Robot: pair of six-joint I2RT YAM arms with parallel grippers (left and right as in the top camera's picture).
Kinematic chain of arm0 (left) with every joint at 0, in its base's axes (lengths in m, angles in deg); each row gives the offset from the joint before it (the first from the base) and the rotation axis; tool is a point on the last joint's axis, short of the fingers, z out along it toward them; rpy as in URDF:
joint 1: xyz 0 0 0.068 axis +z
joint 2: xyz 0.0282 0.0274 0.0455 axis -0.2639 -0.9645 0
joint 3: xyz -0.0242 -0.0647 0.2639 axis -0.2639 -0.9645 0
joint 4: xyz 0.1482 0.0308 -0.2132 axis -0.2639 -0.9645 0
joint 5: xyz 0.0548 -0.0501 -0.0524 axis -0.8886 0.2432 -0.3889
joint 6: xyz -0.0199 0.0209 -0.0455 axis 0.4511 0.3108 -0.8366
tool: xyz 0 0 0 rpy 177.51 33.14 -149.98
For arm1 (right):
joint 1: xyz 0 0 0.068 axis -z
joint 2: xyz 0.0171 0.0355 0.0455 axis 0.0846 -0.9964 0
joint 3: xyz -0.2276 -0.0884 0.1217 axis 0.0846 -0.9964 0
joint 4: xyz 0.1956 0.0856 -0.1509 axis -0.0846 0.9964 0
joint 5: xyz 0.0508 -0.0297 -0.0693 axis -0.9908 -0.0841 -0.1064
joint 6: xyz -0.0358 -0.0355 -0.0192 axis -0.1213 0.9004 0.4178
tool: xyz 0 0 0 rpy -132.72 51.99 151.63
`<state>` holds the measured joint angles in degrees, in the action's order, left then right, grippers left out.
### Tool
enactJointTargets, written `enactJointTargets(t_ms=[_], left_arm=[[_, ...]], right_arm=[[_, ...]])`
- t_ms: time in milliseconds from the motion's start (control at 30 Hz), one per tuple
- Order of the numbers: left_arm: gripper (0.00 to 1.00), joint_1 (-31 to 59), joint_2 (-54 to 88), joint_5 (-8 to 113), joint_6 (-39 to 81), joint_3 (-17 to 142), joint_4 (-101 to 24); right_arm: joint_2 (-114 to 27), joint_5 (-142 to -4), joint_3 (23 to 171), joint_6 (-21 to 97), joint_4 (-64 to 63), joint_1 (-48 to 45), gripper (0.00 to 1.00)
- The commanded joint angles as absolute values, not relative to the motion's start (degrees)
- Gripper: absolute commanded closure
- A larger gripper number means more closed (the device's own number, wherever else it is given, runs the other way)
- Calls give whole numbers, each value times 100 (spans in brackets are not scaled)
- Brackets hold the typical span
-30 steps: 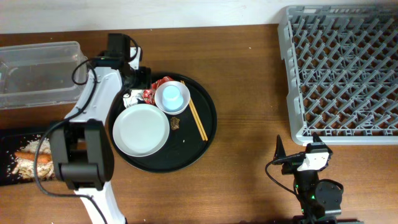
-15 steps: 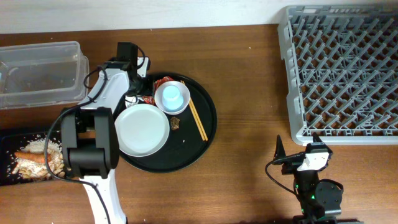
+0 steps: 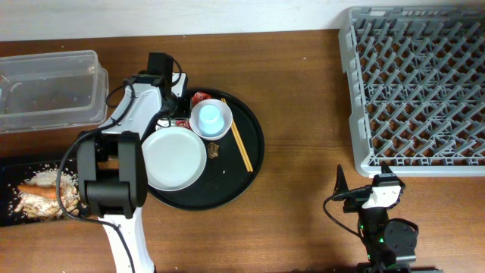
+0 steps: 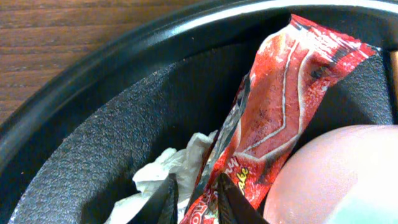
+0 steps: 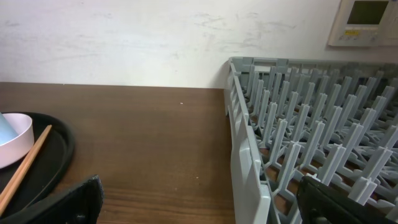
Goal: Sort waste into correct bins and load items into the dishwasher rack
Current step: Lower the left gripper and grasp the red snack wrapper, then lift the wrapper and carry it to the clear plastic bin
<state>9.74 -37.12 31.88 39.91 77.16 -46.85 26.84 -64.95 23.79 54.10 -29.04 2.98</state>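
Note:
My left gripper will open and pinch the wrapper's near end (image 4: pixel 239 169) by itself, since the crumpled white tissue is bunched against the red wrapper at its fingers.
The red wrapper (image 4: pixel 280 112) lies at the back left of the round black tray (image 3: pixel 250 163), against the light-blue cup (image 3: pixel 210 117). Crumpled white tissue (image 4: pixel 165 171) lies beside it. My left gripper (image 4: pixel 194 199) has its fingers closed narrowly on the wrapper's near end; in the overhead view it sits at the tray's back-left rim (image 3: pixel 180 112). The white plate (image 3: pixel 176 158), chopsticks (image 3: pixel 240 145) and a dark brown bit (image 3: pixel 214 152) lie on the tray. My right gripper (image 5: pixel 199 208) is open and empty near the front edge, in front of the rack's front-left corner.
The grey dishwasher rack (image 3: pixel 417 83) fills the back right. The clear tub (image 3: pixel 53 91) stands at the back left. The black bin (image 3: pixel 11 168) at the front left holds a carrot (image 3: pixel 42 190) and rice scraps (image 3: pixel 34 203).
My left arm has come down onto the red wrapper beside the cup. The right arm has not moved.

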Motion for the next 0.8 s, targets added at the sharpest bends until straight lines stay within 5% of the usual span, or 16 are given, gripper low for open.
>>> enactJointTargets(t_ms=[0,233,267,333,400,767], left_arm=[[80,944,-3216,3227,4037,7823,-4716],[94,944,-3002,3232,4037,7821,-5090],[92,944,-3002,3229,4037,7821,-5109],[62,944,-3006,3225,4039,7797,-5142],[52,946,-3055,3227,4039,7657,-5026],[54,944,-3365,3203,4280,7546,-4639]], right_arm=[[2725,-6447,2337,5447,-2882,265,2],[2725,-6444,2337,5447,-2882,265,2],[2725,-6444,2337,5447,-2882,265,2],[2725,-6447,2337,5447,-2882,265,2],[2725,-6447,2337,5447,-2882,265,2],[2725,-6444,2337,5447,-2882,265,2]])
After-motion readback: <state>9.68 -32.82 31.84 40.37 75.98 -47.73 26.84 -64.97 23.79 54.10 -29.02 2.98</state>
